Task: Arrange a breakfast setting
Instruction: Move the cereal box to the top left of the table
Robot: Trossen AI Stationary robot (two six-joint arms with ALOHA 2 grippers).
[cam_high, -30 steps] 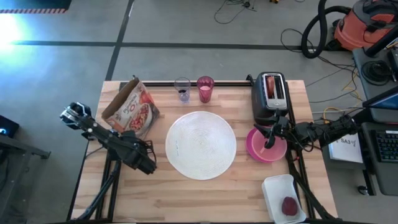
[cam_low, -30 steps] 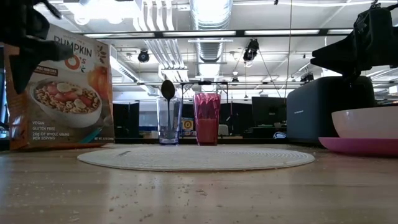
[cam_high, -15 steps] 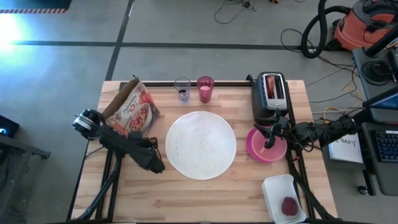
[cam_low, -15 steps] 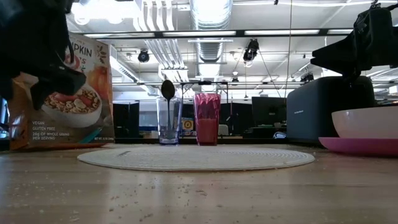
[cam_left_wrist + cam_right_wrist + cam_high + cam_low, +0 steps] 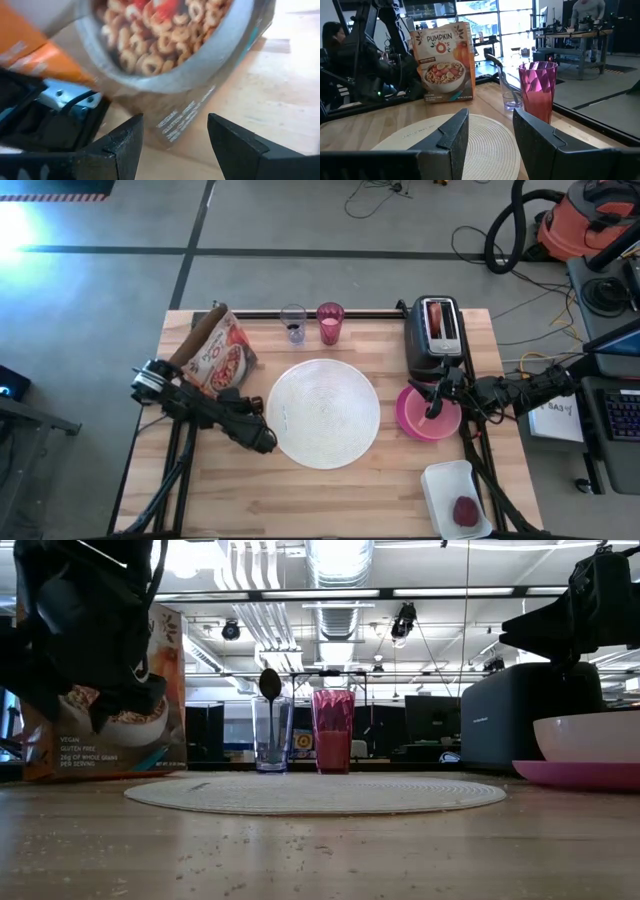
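Note:
The orange cereal box's printed front has an open top edge (image 5: 227,317) near its far end, and my left gripper needs to go there next and close on it.
The big white round disc (image 5: 323,412) lies mid-table. The orange cereal box (image 5: 215,355) stands at the far left. My left arm (image 5: 230,420) reaches along the box's near side. My left gripper (image 5: 175,120) is open, close before the box's printed front (image 5: 165,55). My right gripper (image 5: 435,405) is open, just above the translucent pink bowl (image 5: 432,418) on the magenta plate (image 5: 580,775). The pink tumbler (image 5: 330,323) stands by a clear glass (image 5: 293,325) holding the spoon (image 5: 270,683). The toasted bread (image 5: 437,315) sticks up from the toaster. The dark-red fruit (image 5: 466,510) lies in a white tray. My left gripper's open fingers stand before the low part of the box's front (image 5: 180,125), pointing steeply down from the near side. Whether a finger touches the box I cannot tell.
The black toaster (image 5: 435,340) stands at the far right, behind the plate. The white tray (image 5: 455,500) sits at the near right corner. Bare wood (image 5: 330,500) lies between the disc and the near edge. People and desks show in the room beyond (image 5: 585,15).
My left arm has swung toward the table's right edge and come lower, and now stands in front of the cereal box. The box has tilted a little, its foot shifting slightly toward the right edge.

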